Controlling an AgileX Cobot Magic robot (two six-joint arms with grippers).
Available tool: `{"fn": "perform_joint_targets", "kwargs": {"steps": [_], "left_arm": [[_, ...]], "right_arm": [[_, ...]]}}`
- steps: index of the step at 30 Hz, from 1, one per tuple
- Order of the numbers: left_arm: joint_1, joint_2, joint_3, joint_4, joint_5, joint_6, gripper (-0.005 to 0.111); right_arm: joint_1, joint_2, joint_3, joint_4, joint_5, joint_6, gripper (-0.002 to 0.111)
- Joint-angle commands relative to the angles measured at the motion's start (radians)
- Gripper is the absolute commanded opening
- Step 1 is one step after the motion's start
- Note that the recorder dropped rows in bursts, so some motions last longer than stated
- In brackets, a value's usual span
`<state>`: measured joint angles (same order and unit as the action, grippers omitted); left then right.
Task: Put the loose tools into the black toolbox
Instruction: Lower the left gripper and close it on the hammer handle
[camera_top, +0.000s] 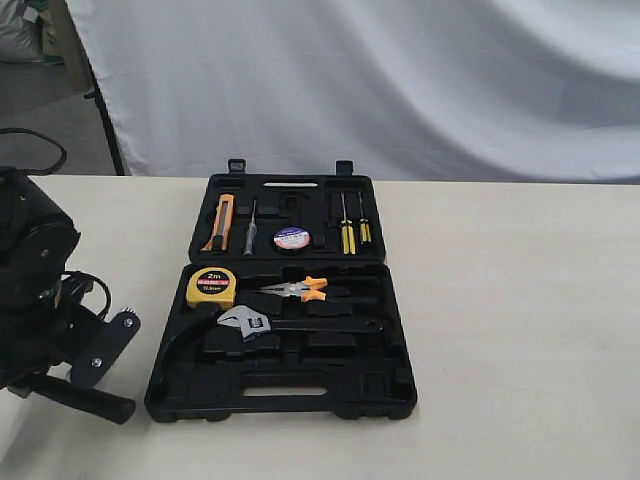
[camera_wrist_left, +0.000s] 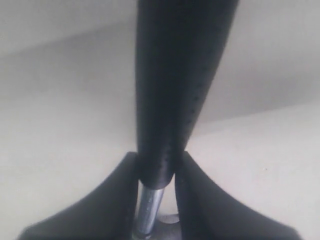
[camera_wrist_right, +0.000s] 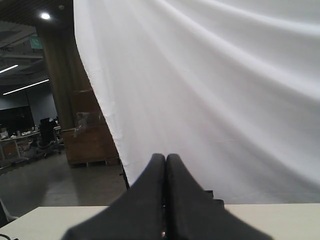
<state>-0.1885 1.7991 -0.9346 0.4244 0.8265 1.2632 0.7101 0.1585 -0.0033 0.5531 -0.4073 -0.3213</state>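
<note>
My left gripper has the hammer, still held at the edge. It will let go of it across the toolbox's side rim (camera_top: 168, 336) just below the yellow tape measure.
The black toolbox (camera_top: 395, 390) lies open at the table's middle. The tape roll (camera_top: 291, 238) with its blue-white label sits in a recess of the far half. The silver adjustable wrench (camera_top: 246, 322) lies in the near half, below the yellow tape measure (camera_top: 211, 288) and orange-handled pliers (camera_top: 300, 289). At the left edge my left gripper (camera_top: 45, 385) is shut on the hammer (camera_top: 95, 400), whose black handle points toward the toolbox. In the left wrist view the fingers (camera_wrist_left: 107, 200) clamp where the handle (camera_wrist_left: 175, 90) meets the steel shaft (camera_wrist_left: 149, 210); part of the head shows at the bottom edge. My right gripper (camera_wrist_right: 166, 156) is shut on nothing, raised and facing the curtain.
The far half also holds an orange utility knife (camera_top: 222, 222), a tester screwdriver (camera_top: 250, 228) and two yellow-handled screwdrivers (camera_top: 354, 236). A white curtain (camera_top: 400, 80) hangs behind the table. My left arm's body (camera_top: 30, 290) stands at the table's left edge.
</note>
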Motion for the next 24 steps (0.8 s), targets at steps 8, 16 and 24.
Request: {"fn": "perform_joint_targets", "kwargs": {"steps": [8, 16, 24], "left_arm": [[-0.129, -0.059, 0.006, -0.053, -0.096, -0.155, 0.000], [-0.221, -0.059, -0.065, -0.110, -0.124, -0.317, 0.000], [-0.237, -0.059, -0.163, -0.295, -0.083, -0.318, 0.000]], "right_arm": [[-0.003, -0.007, 0.003, -0.013, -0.006, -0.004, 0.000], [-0.003, -0.007, 0.003, -0.013, -0.006, -0.004, 0.000], [-0.003, -0.007, 0.003, -0.013, -0.004, -0.004, 0.000]]}}
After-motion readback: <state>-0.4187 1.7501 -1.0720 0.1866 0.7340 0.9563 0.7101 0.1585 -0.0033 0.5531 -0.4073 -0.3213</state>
